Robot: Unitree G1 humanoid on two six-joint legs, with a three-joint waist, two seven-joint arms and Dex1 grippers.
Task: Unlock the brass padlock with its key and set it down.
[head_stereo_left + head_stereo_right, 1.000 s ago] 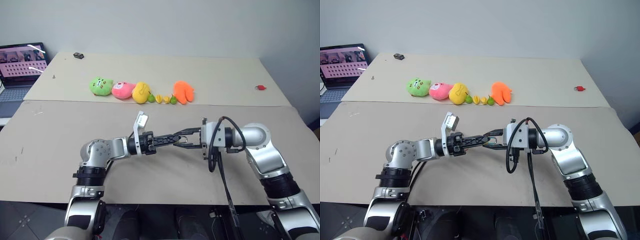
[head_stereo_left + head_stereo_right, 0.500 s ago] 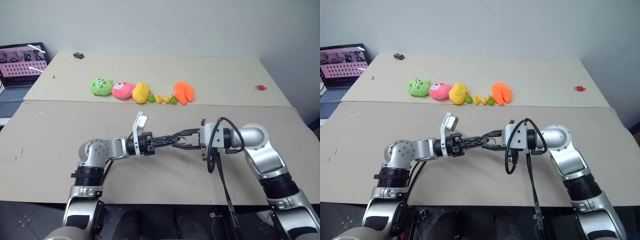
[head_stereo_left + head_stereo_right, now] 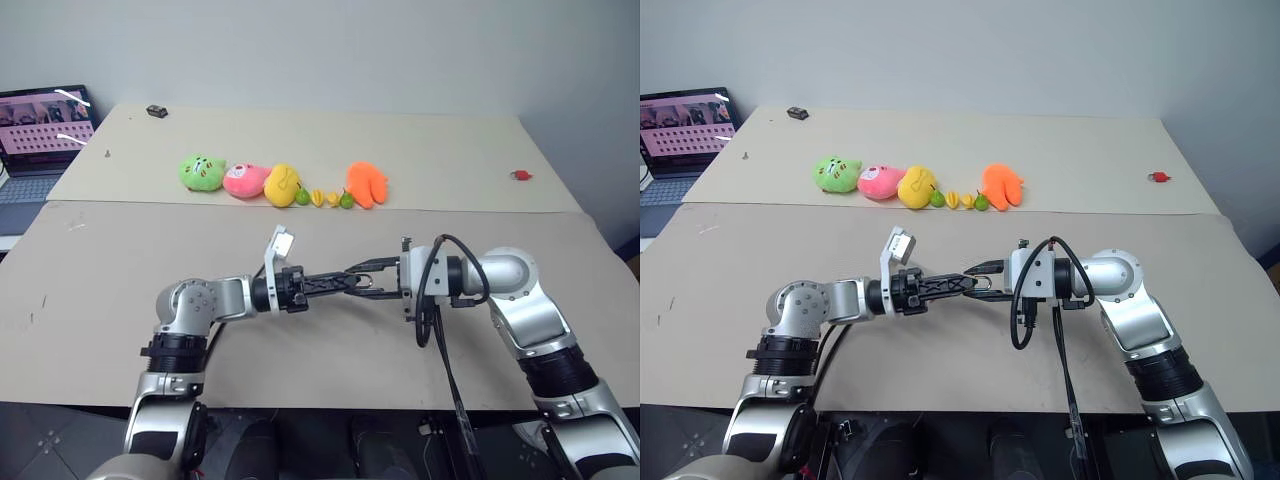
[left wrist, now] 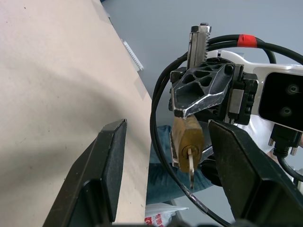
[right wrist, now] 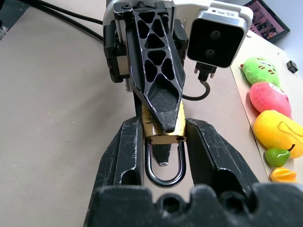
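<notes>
With the shackle inside my right gripper's fingers, my left gripper next takes the brass padlock's body (image 4: pixel 189 137) before my right gripper backs off and pulls the shackle open.
The small brass padlock (image 4: pixel 188 140) hangs in mid-air above the near table, with my right gripper (image 5: pixel 163 124) shut on its body. Its silvery shackle (image 5: pixel 164 166) lies between the right fingers, pointing toward their roots. A key (image 4: pixel 191 165) sticks out of the keyhole. My left gripper (image 4: pixel 168 125) faces the lock head-on and is open, its fingers (image 4: pixel 106 175) standing wide on either side of the key without touching it. In the head views the two grippers meet tip to tip (image 3: pixel 362 280) over the table's middle.
A row of plush toys (image 3: pixel 270 182) lies on the far table, with a small red item (image 3: pixel 520 175) at its right and a small dark object (image 3: pixel 157 110) at its far left. A laptop (image 3: pixel 40 130) stands at the left. The tables meet at a seam (image 3: pixel 450 211).
The left gripper's fingers have spread apart and let go of the key. Both arms have stayed where they were, and the right gripper keeps its hold on the padlock.
</notes>
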